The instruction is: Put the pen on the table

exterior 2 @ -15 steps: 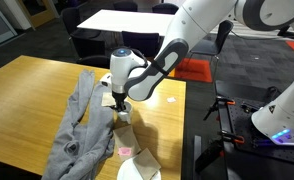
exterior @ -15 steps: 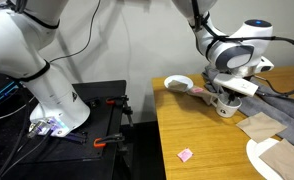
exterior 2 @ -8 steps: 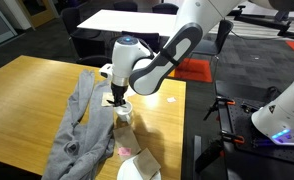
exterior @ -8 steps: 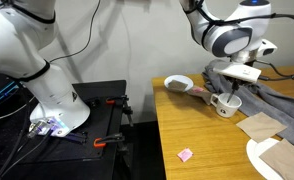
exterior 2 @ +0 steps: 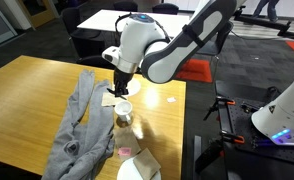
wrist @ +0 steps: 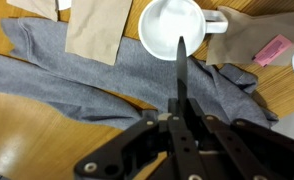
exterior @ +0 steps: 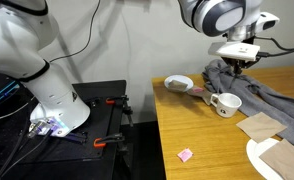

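Note:
The pen, now held well above the cup, will be let go by my gripper on the bare wood (exterior: 193,118) between the small white cup and the pink scrap.
My gripper (wrist: 177,122) is shut on the pen (wrist: 177,75), a thin dark stick that points out from between the fingers. In the wrist view its tip lies over the small white cup (wrist: 170,25), which stands below on the wooden table (wrist: 27,140). In both exterior views the gripper (exterior: 239,63) (exterior 2: 120,88) hangs well above the cup (exterior: 225,104) (exterior 2: 123,108), clear of its rim. The pen itself is thin but shows as a dark line at the fingertips in the exterior views.
A grey cloth (exterior: 272,95) (exterior 2: 79,125) (wrist: 67,75) lies beside the cup. A pink scrap (exterior: 185,154) (wrist: 273,50), tan napkins (exterior: 257,124) (wrist: 97,25), a white bowl (exterior: 178,83) and a white plate (exterior 2: 137,168) lie on the table (exterior: 192,130). A black platform with red clamps (exterior: 105,110) stands beside it.
The gripper has risen straight up from the cup, from down at its rim to well above it, with the pen held in its fingers.

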Motion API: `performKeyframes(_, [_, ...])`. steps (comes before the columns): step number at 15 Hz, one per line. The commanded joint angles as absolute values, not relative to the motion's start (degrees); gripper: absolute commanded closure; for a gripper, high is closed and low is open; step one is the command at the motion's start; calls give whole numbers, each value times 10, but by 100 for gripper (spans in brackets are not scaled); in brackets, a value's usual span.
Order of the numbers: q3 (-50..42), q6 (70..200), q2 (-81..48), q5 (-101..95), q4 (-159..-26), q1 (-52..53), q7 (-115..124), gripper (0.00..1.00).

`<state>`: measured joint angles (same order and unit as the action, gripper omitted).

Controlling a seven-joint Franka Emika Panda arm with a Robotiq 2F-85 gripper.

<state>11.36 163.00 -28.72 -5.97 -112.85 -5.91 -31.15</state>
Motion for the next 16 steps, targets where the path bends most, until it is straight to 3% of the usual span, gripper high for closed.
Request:
performKeyframes(1, [110, 1630, -213, -34, -1199, -70, -261, 97])
performKeyframes(16, [57, 1570, -196, 71, -1262, -73, -108, 97])
